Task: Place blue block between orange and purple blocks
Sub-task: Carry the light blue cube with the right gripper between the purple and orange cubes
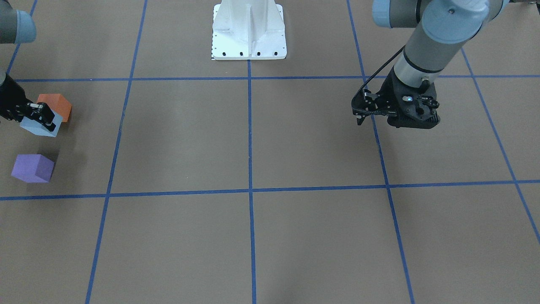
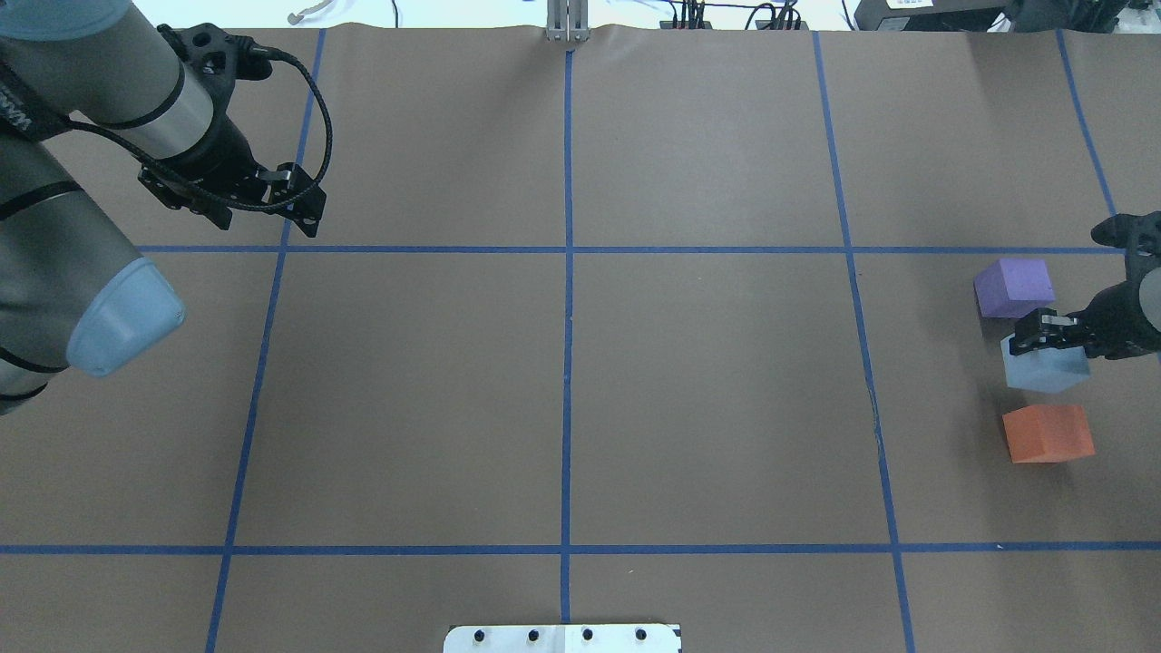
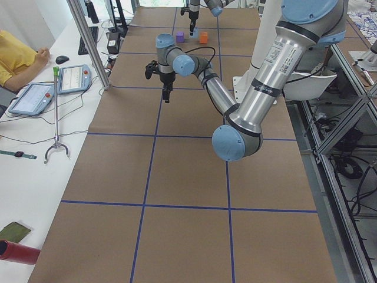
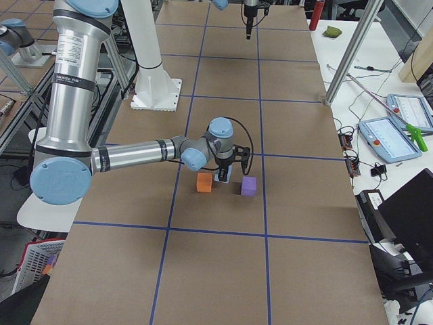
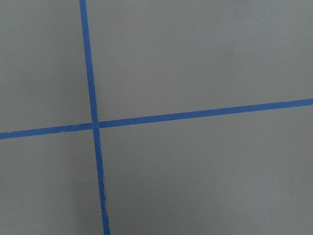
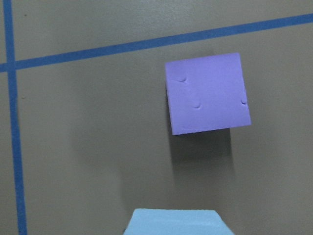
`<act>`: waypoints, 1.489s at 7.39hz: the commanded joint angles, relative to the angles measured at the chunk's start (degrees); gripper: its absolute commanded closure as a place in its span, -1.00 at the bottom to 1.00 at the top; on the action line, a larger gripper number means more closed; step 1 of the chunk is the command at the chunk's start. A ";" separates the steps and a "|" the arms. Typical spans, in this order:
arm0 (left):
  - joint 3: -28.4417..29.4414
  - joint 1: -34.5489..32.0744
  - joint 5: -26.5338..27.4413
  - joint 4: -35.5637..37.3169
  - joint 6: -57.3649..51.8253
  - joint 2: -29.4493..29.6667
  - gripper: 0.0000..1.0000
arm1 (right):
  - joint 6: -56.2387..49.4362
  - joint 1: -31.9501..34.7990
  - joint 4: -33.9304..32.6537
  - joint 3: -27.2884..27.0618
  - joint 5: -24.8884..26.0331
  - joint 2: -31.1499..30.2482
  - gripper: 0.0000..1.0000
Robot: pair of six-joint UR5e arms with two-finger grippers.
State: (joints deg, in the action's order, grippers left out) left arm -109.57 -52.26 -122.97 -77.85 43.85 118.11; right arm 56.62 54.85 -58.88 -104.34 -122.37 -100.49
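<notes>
The light blue block will go down on the table in the gap (image 1: pixel 45 137) (image 6: pixel 204 183) between the orange and purple blocks, set there by my right gripper.
My right gripper (image 1: pixel 42 119) is shut on the light blue block (image 1: pixel 37 128) and holds it tilted, slightly above the table. The block is between the orange block (image 1: pixel 58 105) and the purple block (image 1: pixel 33 168). In the overhead view the blue block (image 2: pixel 1043 370) lies in line with the purple block (image 2: pixel 1014 287) and the orange block (image 2: pixel 1048 433), under the right gripper (image 2: pixel 1043 334). The right wrist view shows the purple block (image 6: pixel 208 93) and the top edge of the blue block (image 6: pixel 173 221). My left gripper (image 1: pixel 361 119) hangs open and empty over bare table, far from the blocks.
The brown table (image 2: pixel 562 390) is marked with a grid of blue tape lines (image 2: pixel 568 272). The robot's white base plate (image 1: pixel 249 31) stands at the middle of the robot's side. The blocks lie near the table's end on my right.
</notes>
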 commanded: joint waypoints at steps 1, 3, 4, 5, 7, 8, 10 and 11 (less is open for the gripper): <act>-0.21 -0.47 0.18 0.07 -1.92 -1.37 -1.00 | -2.91 0.17 0.87 3.25 0.03 -0.06 1.00; -1.69 -4.24 -0.17 0.25 -8.84 -5.40 -1.00 | -3.36 0.17 0.96 3.44 0.03 -0.14 1.00; -2.14 -7.21 -0.25 0.33 -14.35 -8.04 -1.00 | -3.45 0.08 0.96 3.53 0.20 0.03 1.00; -2.14 -10.38 -0.95 0.33 -20.85 -11.02 -1.00 | -3.80 -0.01 0.96 4.05 0.21 0.38 1.00; -1.71 -13.65 -1.49 0.25 -28.71 -15.60 -1.00 | -4.24 -0.10 1.04 4.76 0.21 0.82 1.00; -0.92 -16.45 -1.57 0.33 -33.87 -17.54 -1.00 | -4.24 -0.18 0.96 4.85 0.29 1.00 1.00; 2.32 -21.55 -3.84 0.33 -42.23 -18.61 -1.00 | -4.24 -0.19 1.04 6.51 0.21 3.18 1.00; 2.60 -21.92 -3.77 0.33 -43.14 -18.61 -1.00 | -4.24 -0.19 1.04 7.30 0.29 3.55 1.00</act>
State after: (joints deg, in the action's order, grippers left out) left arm -108.00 -72.68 -126.25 -77.52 3.50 99.78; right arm 52.39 54.67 -57.86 -98.10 -122.14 -97.78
